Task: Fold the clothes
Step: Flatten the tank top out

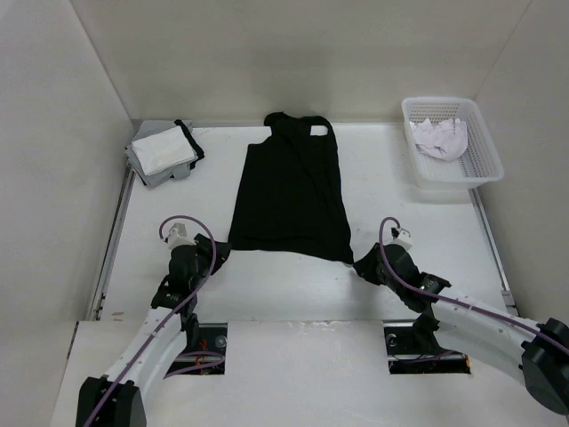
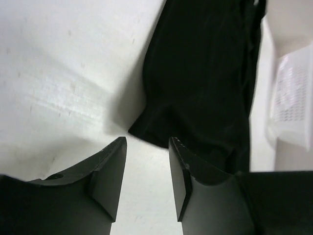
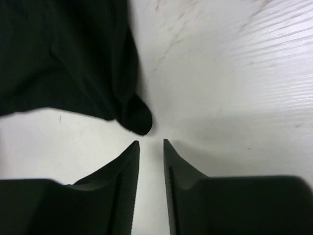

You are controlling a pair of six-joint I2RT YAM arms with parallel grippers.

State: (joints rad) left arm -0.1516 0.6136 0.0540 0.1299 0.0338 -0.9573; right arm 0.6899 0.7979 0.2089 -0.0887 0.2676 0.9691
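Note:
The left gripper's fingers stop short of the black tank top's hem, so it should reach forward and close on the hem's corner point(image 2: 138, 129) before pulling.
The clothes point(image 1: 292, 191), a black tank top, lie flat in the middle of the white table with the neck at the far end and the hem toward the arms. My left gripper point(image 1: 216, 252) sits just short of the hem's left corner point(image 2: 146, 132), open, bare table between its fingers. My right gripper point(image 1: 361, 264) stands open just short of the hem's right corner point(image 3: 137, 120), holding nothing. In the right wrist view the cloth point(image 2: 205, 73) lies ahead of the fingertips, apart from them; in the left one it runs behind the right finger.
A folded grey-and-white stack of garments point(image 1: 164, 151) lies at the back left. A white mesh basket point(image 1: 484, 165) with a white garment point(image 1: 439, 135) inside stands at the back right. White walls enclose the table on three sides.

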